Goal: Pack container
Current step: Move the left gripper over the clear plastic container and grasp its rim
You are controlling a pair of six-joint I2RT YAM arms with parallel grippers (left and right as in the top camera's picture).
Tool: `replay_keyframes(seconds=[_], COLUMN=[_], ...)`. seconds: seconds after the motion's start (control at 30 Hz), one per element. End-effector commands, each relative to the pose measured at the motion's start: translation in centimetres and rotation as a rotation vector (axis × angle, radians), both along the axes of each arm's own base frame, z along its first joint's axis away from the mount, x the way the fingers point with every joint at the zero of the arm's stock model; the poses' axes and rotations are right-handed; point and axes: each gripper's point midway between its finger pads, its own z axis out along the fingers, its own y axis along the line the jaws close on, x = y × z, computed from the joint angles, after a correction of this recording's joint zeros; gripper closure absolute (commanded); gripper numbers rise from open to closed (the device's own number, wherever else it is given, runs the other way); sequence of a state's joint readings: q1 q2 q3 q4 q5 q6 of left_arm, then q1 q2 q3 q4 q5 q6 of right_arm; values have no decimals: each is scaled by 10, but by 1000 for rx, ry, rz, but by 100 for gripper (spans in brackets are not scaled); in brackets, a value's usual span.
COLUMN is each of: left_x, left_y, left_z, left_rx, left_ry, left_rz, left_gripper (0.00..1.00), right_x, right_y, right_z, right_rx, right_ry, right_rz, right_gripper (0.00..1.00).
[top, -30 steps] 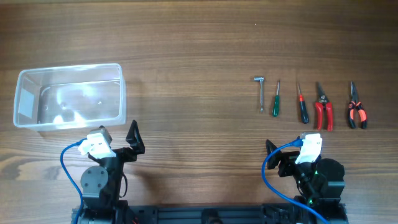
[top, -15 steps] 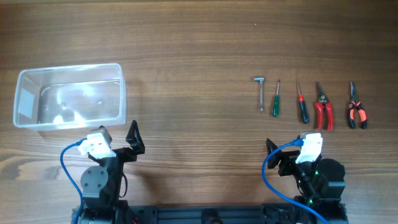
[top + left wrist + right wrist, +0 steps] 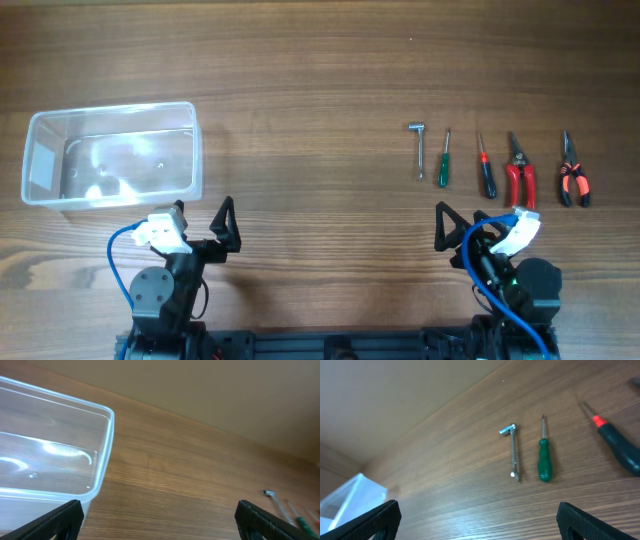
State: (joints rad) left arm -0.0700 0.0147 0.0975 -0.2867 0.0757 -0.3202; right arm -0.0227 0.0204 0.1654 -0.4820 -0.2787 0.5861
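My left gripper needs to grip the clear plastic container on the rim of the short side (image 3: pixel 199 154) (image 3: pixel 104 452), the side that faces the row of tools.
The clear plastic container (image 3: pixel 112 110) stands empty at the table's left; in the left wrist view its near right corner (image 3: pixel 107 430) is just ahead and left of the jaws. My left gripper (image 3: pixel 203 225) is open and empty just in front of the container's right end; it also shows in the left wrist view (image 3: pixel 160 520). My right gripper (image 3: pixel 478 225) is open and empty in front of the row of tools; its own view (image 3: pixel 480 520) shows bare wood between the jaws.
A row of hand tools lies at the right: a metal L-wrench (image 3: pixel 419 150), a green screwdriver (image 3: pixel 443 160), a red-and-black screwdriver (image 3: pixel 485 168), red pliers (image 3: pixel 518 172), orange-and-black pliers (image 3: pixel 572 172). The right wrist view shows the wrench (image 3: pixel 514 452) and green screwdriver (image 3: pixel 544 455).
Both grippers have shifted slightly to the right from their rest pose. The container and the tools have not moved.
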Motion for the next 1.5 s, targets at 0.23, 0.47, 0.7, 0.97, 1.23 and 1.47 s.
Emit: replay_keyframes(seconds=[0.23, 0.47, 0.7, 0.97, 1.23, 1.47], left_x=[9, 54, 107, 125, 99, 106], left_y=[-2, 7, 12, 14, 15, 22], left_z=[74, 119, 140, 109, 13, -55], left_rx=[-38, 142, 180, 193, 288, 358], left_ry=[39, 288, 458, 561, 973, 1171], left_rz=[0, 15, 30, 33, -59, -92], left_gripper=[1, 0, 0, 0, 1, 1], right_x=[34, 93, 138, 144, 135, 138], right_y=[-4, -16, -26, -70, -121, -123], right_z=[53, 99, 120, 92, 61, 55], right_rx=[-111, -233, -280, -385, -330, -327], right_ry=[71, 224, 387, 506, 645, 659], right_rz=[22, 34, 83, -11, -122, -123], right_gripper=[0, 0, 0, 0, 0, 0])
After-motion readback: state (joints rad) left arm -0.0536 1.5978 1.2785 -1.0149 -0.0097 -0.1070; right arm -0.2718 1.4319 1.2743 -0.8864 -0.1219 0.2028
